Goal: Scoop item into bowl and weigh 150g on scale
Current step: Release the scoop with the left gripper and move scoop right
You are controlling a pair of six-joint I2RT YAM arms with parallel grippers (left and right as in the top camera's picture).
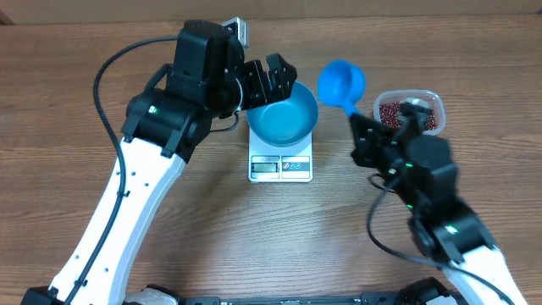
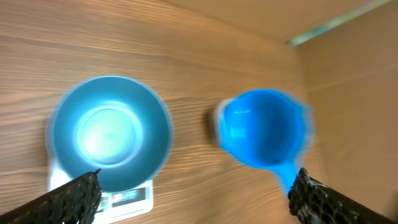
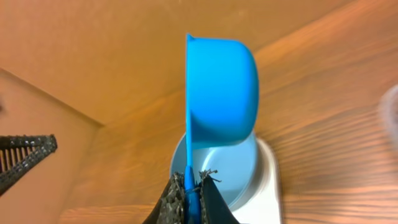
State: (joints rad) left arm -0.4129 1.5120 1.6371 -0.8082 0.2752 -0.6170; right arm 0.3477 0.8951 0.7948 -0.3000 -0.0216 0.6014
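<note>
Next, my left gripper should go to the white scale's button panel (image 1: 295,166) (image 2: 129,196), in front of the large blue bowl, and close its fingers above it.
The large blue bowl (image 1: 284,123) (image 2: 111,134) sits empty on the white scale (image 1: 280,165) (image 2: 127,199). My left gripper (image 1: 271,80) (image 2: 196,193) hovers open above the bowl's back left rim, holding nothing. To the right, my right gripper (image 1: 362,129) (image 3: 193,193) is shut on the handle of the small blue scoop (image 1: 340,83) (image 3: 221,93). The scoop (image 2: 264,127) hangs in the air beside the bowl, and its cup looks empty. Red-brown beans (image 1: 396,111) fill a clear tub at the right. Behind the scoop, the right wrist view shows the bowl (image 3: 233,171) on the scale (image 3: 270,186).
The clear plastic tub (image 1: 430,100) stands just right of my right gripper, near the back. Black cables loop off both arms over the wooden table (image 1: 212,220). A cardboard wall (image 2: 348,74) runs along the table's far edge.
</note>
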